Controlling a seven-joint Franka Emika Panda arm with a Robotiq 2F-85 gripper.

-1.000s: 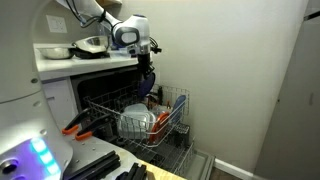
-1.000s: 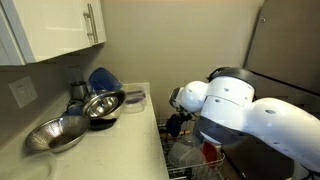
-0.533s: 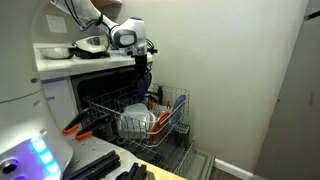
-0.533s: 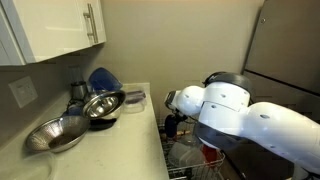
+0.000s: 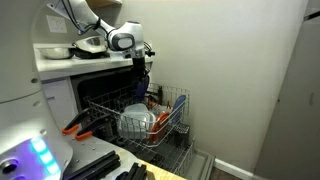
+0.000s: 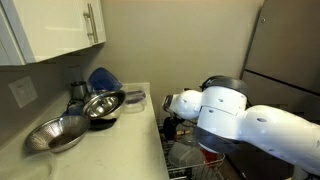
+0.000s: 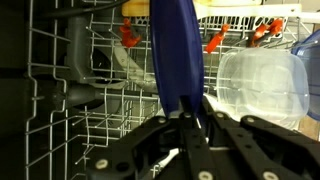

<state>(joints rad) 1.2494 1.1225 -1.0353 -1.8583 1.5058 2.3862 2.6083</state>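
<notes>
Next, I let go of the dark-blue dish in the rack (image 5: 138,97) (image 7: 151,70), between the grey piece and the clear plastic container. The dish is now held over the rack.
My gripper (image 7: 187,118) is shut on a dark-blue dish (image 7: 175,50) that sticks out from between the fingers over the wire dishwasher rack (image 7: 60,60). In an exterior view the gripper (image 5: 143,72) hangs just below the counter edge, above the far side of the pulled-out rack (image 5: 176,108). In an exterior view the white arm (image 6: 240,110) hides most of the gripper (image 6: 170,128). A clear plastic container (image 7: 262,80) lies in the rack beside the dark-blue dish.
Metal bowls (image 6: 60,133) (image 6: 103,105) and a blue bowl (image 6: 102,78) sit on the counter (image 6: 110,150). A white upturned container (image 5: 135,122) and orange-handled items (image 7: 215,40) are in the rack. A wall stands behind it.
The arm has shifted slightly toward the counter side, carrying the dark-blue dish with it. The grip is unchanged.
</notes>
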